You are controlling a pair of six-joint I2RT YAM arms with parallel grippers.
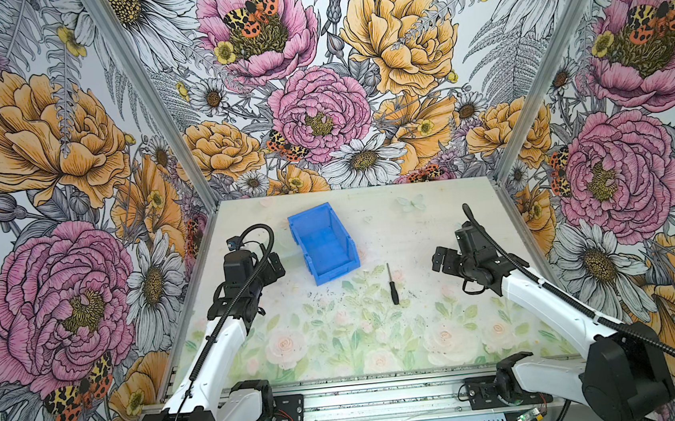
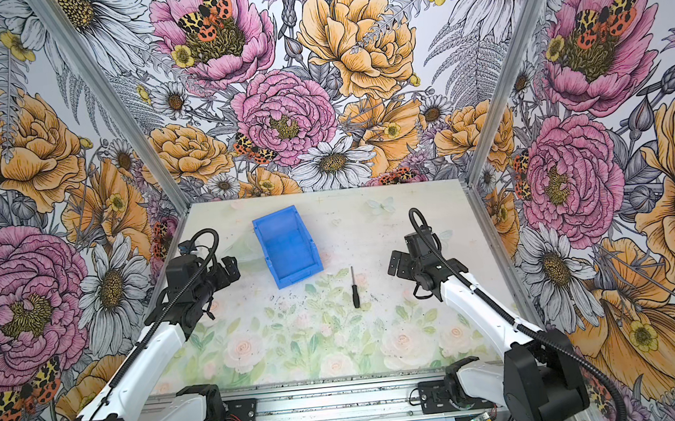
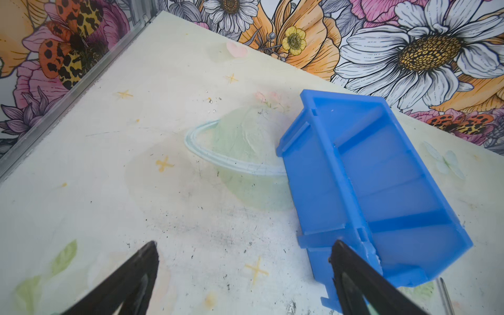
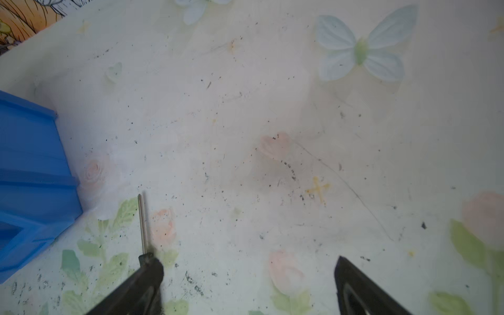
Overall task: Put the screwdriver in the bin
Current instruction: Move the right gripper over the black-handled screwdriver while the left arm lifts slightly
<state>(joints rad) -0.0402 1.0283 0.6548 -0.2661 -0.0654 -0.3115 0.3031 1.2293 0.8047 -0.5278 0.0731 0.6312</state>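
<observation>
I should next close my right gripper on the middle of its black handle point(image 1: 393, 292), the screwdriver's, behind its bare metal part.
The blue bin point(image 1: 324, 246) point(image 2: 289, 249) stands empty at the back middle of the table, its lowered front turned toward the near right. The screwdriver point(image 1: 392, 285) point(image 2: 354, 288) lies flat just right of that front, black handle nearest me. My left gripper point(image 1: 274, 265) point(image 3: 245, 245) hangs open left of the bin, one fingertip point(image 3: 341, 251) showing in front of the bin's point(image 3: 368, 177) corner. My right gripper point(image 1: 440, 261) point(image 4: 246, 260) is open above the table to the right of the screwdriver. Its grey shaft point(image 4: 142, 223) shows beside one finger, which hides the handle.
Metal posts and flowered walls close the table on the left, back and right. The arm bases sit on a rail along the near edge point(image 1: 344, 398). Printed flowers and dark specks cover the tabletop point(image 1: 359, 334).
</observation>
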